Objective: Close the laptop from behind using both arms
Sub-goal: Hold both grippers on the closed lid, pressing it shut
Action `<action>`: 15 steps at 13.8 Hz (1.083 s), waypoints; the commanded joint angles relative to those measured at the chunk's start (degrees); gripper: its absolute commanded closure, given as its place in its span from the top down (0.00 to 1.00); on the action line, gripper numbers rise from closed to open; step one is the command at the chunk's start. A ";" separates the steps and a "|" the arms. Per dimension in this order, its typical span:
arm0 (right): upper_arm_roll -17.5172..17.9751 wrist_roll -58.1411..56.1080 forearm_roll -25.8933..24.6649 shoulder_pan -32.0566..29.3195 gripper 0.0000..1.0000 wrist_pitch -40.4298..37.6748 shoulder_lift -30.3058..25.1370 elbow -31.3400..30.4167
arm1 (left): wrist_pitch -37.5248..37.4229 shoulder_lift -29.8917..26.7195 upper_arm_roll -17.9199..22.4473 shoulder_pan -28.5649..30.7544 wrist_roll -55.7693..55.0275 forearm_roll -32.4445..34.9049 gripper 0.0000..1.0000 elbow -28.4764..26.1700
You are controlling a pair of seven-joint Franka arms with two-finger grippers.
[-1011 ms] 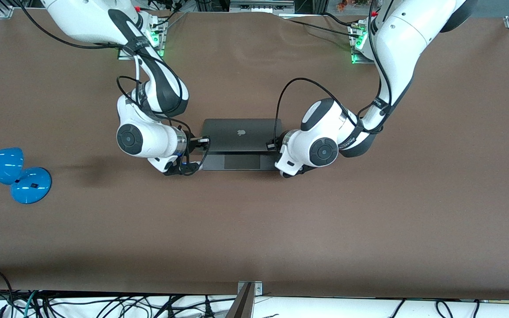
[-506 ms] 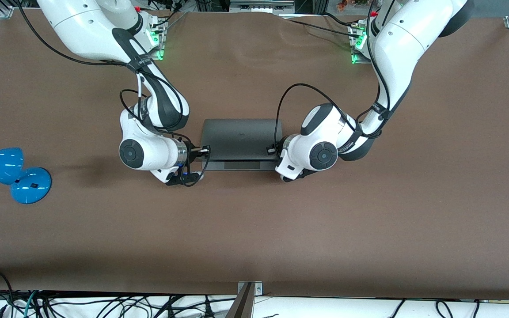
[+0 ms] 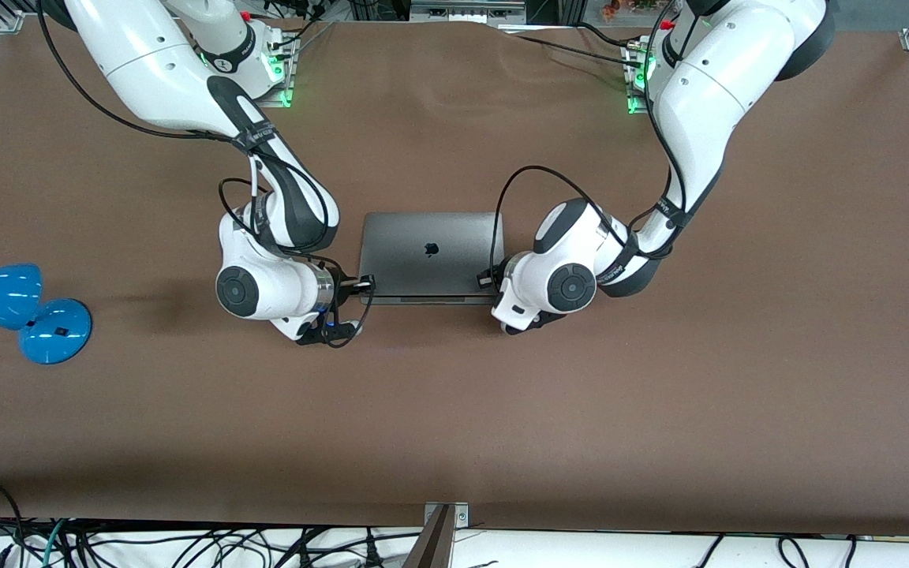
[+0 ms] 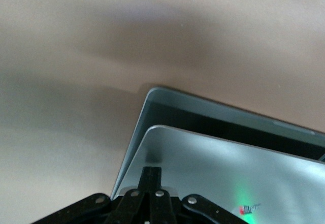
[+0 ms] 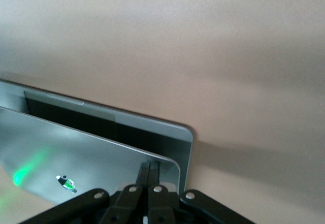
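Next, I let go of the lid, now tilted low over the base, with my left gripper once it lies flat on the base of the space-grey laptop [image 3: 432,257].
The space-grey laptop [image 3: 431,252] lies in the middle of the table, apple logo up. Its lid is tilted low over the base, and only a thin strip of base shows at the edge nearer the camera. The wrist views show a dark gap between lid [image 4: 228,173] and base [image 5: 152,132]. My left gripper [image 3: 488,278] is shut, fingertips [image 4: 151,173] resting on the lid's corner toward the left arm's end. My right gripper [image 3: 364,280] is shut, fingertips [image 5: 149,166] resting on the lid's corner toward the right arm's end.
A blue desk lamp [image 3: 20,312] lies at the table's edge toward the right arm's end. A metal bracket [image 3: 443,521] stands at the table's edge nearest the camera. Cables loop off both wrists beside the laptop.
Both grippers have moved toward the camera and down with the lid. The lid has swung lower, and the trackpad strip has shrunk to a thin sliver.
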 commanded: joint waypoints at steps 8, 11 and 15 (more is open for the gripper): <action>-0.20 -2.67 -1.04 0.39 0.03 4.05 5.31 3.35 | 1.80 3.32 3.08 -3.08 0.31 1.88 0.00 3.59; -0.20 -2.76 -1.03 0.39 0.03 5.02 5.84 3.35 | 2.59 3.58 3.43 -3.43 0.31 1.88 0.00 3.59; -0.20 -2.15 -0.86 0.74 0.09 5.02 5.49 3.35 | 2.50 3.50 3.43 -3.08 0.13 1.80 0.31 3.59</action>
